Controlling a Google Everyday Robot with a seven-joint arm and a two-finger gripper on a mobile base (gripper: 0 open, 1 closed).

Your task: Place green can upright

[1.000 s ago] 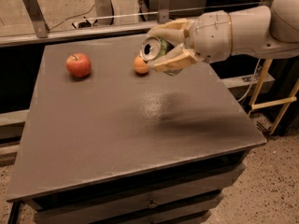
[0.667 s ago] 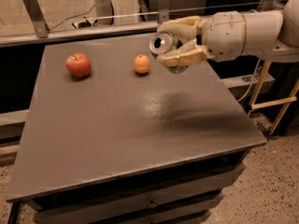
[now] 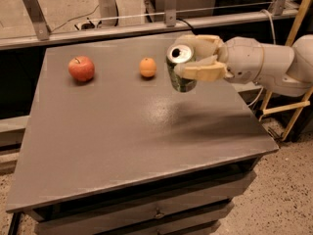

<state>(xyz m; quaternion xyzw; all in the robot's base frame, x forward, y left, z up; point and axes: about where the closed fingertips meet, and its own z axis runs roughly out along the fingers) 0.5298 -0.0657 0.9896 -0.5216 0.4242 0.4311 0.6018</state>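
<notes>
Next, I release the upright green can on the bare grey table (image 3: 173,128) in front of the orange. The can now hangs above the table.
The green can (image 3: 180,68) is shiny green and silver, with its silver pull-tab top facing up and toward the camera. It hangs nearly upright in the air above the right back part of the grey table (image 3: 122,131). My gripper (image 3: 195,58) comes in from the right and is shut on the can, with beige fingers (image 3: 203,72) on either side of its upper half. The white arm (image 3: 264,65) stretches off to the right edge.
A red apple (image 3: 81,68) sits at the back left of the table and a small orange (image 3: 147,67) sits just left of the can. A metal rail (image 3: 146,26) runs behind the table. A wooden frame (image 3: 293,82) stands at the right.
The gripper has carried the can a little to the right and turned it from tilted to nearly upright. The apple and orange have not moved.
</notes>
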